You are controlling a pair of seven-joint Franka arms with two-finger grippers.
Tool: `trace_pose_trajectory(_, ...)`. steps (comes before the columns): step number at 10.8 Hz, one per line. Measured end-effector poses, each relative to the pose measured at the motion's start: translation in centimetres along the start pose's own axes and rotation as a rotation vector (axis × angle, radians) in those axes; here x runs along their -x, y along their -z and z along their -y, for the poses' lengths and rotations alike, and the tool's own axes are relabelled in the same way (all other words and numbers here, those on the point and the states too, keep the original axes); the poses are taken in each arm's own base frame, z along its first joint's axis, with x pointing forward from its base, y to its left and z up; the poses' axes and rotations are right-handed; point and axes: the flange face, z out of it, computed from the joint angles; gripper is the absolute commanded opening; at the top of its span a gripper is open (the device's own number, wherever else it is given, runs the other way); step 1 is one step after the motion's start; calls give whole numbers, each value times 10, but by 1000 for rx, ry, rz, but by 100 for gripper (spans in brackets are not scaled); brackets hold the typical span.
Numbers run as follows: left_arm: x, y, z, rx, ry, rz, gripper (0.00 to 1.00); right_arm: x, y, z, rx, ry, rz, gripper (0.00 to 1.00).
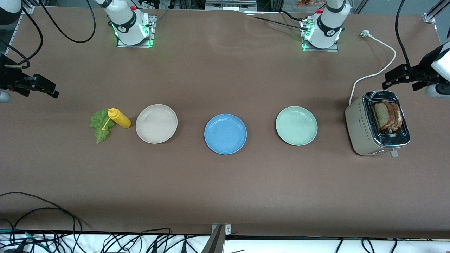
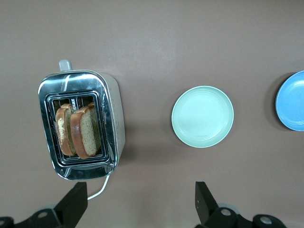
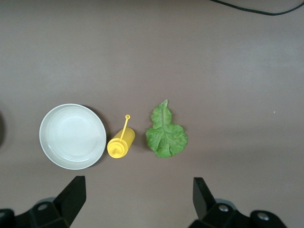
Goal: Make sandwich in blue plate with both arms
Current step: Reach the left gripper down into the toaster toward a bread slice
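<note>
My left gripper is going to close on the top crust (image 1: 390, 115) (image 2: 78, 135) of the bread slice in the toaster's slot nearer the pale green plate.
The blue plate (image 1: 225, 133) lies bare in the middle of the table, and its edge shows in the left wrist view (image 2: 292, 102). Brown bread slices (image 1: 386, 114) (image 2: 78, 130) stand in the toaster's slots at the left arm's end. A green lettuce leaf (image 1: 102, 123) (image 3: 165, 133) lies flat at the right arm's end. My left gripper (image 1: 388, 80) (image 2: 140, 194) hangs open and holds nothing, over the table beside the toaster. My right gripper (image 1: 52, 89) (image 3: 137, 187) hangs open with nothing in it, over bare table beside the lettuce.
A beige-white plate (image 1: 156, 123) and a pale green plate (image 1: 296, 125) flank the blue one. A yellow squeeze bottle (image 1: 119, 118) stands upright beside the lettuce. The toaster (image 1: 358, 126) has a white cord (image 1: 383, 49) running toward the left arm's base. Cables hang at the table's near edge.
</note>
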Motion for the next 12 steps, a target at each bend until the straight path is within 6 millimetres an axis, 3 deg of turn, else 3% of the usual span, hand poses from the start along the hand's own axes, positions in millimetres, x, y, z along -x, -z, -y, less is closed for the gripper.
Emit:
trace_pose_trajectory(4, 0, -8, 2, 0, 3, 13, 98, 0, 4, -1, 12, 4, -2, 100)
trace_pose_trajectory(6, -2, -18, 14, 1, 25, 17, 95, 0, 9, -2, 12, 2, -8, 100)
trace_pose_trajectory(9, -5, -47, 40, -11, 67, 31, 91, 0, 10, -2, 12, 2, -8, 100)
trace_pose_trajectory(12, -13, -81, 58, -23, 94, 14, 79, -1, 9, -2, 13, 1, -7, 100)
